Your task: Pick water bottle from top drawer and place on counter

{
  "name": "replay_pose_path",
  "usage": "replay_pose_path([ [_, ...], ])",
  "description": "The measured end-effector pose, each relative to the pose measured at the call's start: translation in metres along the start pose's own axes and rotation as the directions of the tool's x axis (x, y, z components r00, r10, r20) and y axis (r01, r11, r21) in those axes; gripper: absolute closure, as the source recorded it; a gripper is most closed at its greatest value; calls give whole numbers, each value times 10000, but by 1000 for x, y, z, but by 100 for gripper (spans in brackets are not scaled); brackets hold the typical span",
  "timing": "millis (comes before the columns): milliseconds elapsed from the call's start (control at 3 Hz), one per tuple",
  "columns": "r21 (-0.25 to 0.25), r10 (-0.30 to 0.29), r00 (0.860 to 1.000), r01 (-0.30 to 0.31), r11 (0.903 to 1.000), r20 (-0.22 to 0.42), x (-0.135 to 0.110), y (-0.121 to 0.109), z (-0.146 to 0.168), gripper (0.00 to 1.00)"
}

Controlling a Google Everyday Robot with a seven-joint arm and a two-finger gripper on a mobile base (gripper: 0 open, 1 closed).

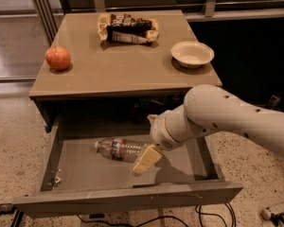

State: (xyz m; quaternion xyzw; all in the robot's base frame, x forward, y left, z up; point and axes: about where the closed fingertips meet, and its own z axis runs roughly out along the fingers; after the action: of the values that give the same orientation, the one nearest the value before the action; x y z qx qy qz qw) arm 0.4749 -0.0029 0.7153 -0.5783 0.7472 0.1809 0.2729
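Observation:
My gripper will close on the bottom end of the water bottle (137,152), across from its white cap.
The water bottle (117,149) lies on its side in the open top drawer (128,197), white cap to the left, label band in its middle. My gripper (144,161) hangs down into the drawer from the white arm that comes in from the right. Its pale yellow fingers (148,158) sit at the bottle's right end and overlap it. I cannot tell whether it holds the bottle. The tan counter (118,65) is above the drawer.
On the counter stand a red apple (57,58) at the left, a snack bag (128,28) at the back and a white bowl (192,54) at the right. Glass panels and a rail lie behind. Cables run on the speckled floor in front.

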Motion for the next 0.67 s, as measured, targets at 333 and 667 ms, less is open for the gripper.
replay_pose_path([
  [333, 610, 200, 9983, -233, 9979, 549, -1, -22, 28, 0],
  [667, 1244, 287, 9938, -420, 9913, 1075, -7, -44, 39, 0],
])
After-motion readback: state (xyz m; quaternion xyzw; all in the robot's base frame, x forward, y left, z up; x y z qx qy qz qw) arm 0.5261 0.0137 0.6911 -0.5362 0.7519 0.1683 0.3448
